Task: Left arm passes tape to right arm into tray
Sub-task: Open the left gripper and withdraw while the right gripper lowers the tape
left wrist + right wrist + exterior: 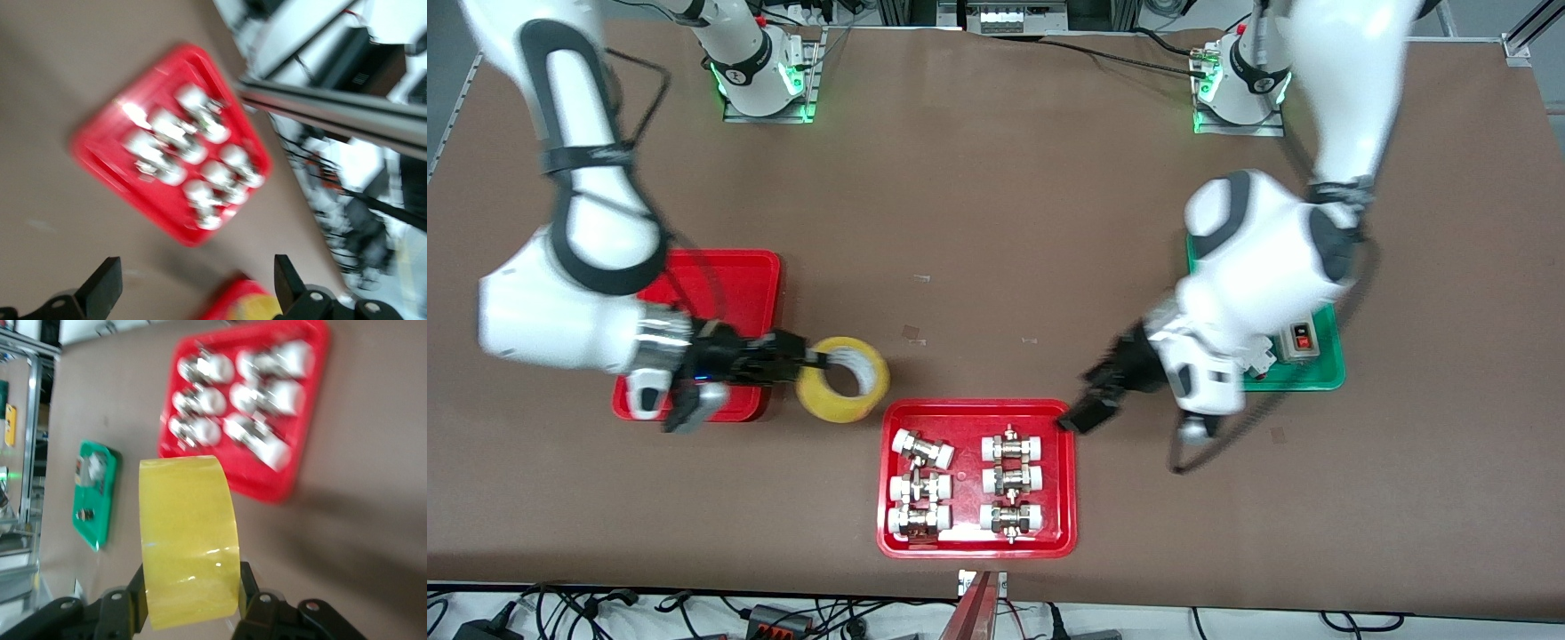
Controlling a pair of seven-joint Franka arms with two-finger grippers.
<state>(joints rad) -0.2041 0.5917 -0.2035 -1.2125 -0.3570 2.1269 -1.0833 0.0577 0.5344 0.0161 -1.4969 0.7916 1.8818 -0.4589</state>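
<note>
The robot's right gripper needs to release the yellow tape roll near the middle of the plain red tray (684,350).
My right gripper (818,360) is shut on the yellow tape roll (845,380) and holds it high over the table, beside the near corner of the plain red tray (734,276). In the right wrist view the tape (190,540) fills the space between the fingers of that gripper (190,593). My left gripper (1087,411) is open and empty, over the table by the corner of the fittings tray. In the left wrist view its fingers (100,290) stand wide apart around the gripper's middle (193,287), and a blurred yellow edge of the tape (263,310) shows.
A red tray (889,498) with several white-capped metal fittings sits near the front edge; it also shows in the left wrist view (93,157) and the right wrist view (267,490). A green tray (1316,378) with a switch box lies under the left arm.
</note>
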